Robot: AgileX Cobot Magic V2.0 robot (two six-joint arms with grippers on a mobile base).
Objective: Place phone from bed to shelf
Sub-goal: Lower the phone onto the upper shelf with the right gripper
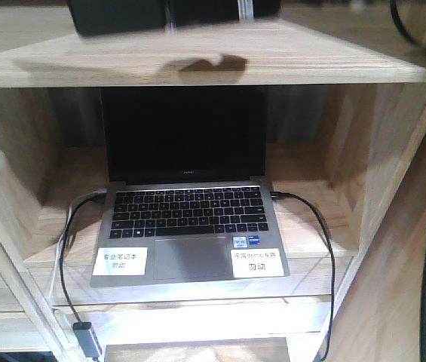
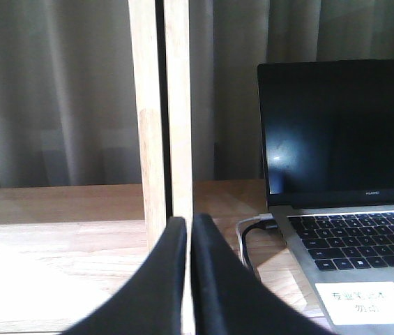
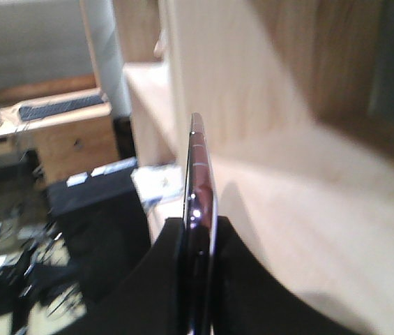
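Note:
The phone, now just above a pale-wood shelf board, will go down on the shelf's top board [image 1: 95, 26] [image 3: 337, 188], above the laptop's screen corner on the adapter side, from my right gripper.
Seen edge-on in the right wrist view, the thin black glossy phone [image 3: 200, 174] has a pinkish edge. My right gripper [image 3: 198, 223] is shut on its lower end and holds it just above a pale-wood board of the shelf [image 3: 308, 195]. In the front view a blurred dark shape [image 1: 122, 16] hangs over the shelf's top board [image 1: 220, 64] and casts a shadow there. My left gripper [image 2: 188, 222] is shut with nothing in it, right in front of a shelf upright [image 2: 156, 105]. The bed is out of view.
An open grey laptop [image 1: 190, 219] fills the compartment under the top board and lies right of my left gripper [image 2: 343, 139]. Black cables and an adapter [image 1: 84, 332] trail off it. A grey curtain [image 2: 57, 91] hangs behind the shelf. A desk with a keyboard [image 3: 61, 108] and floor clutter lie left of the shelf.

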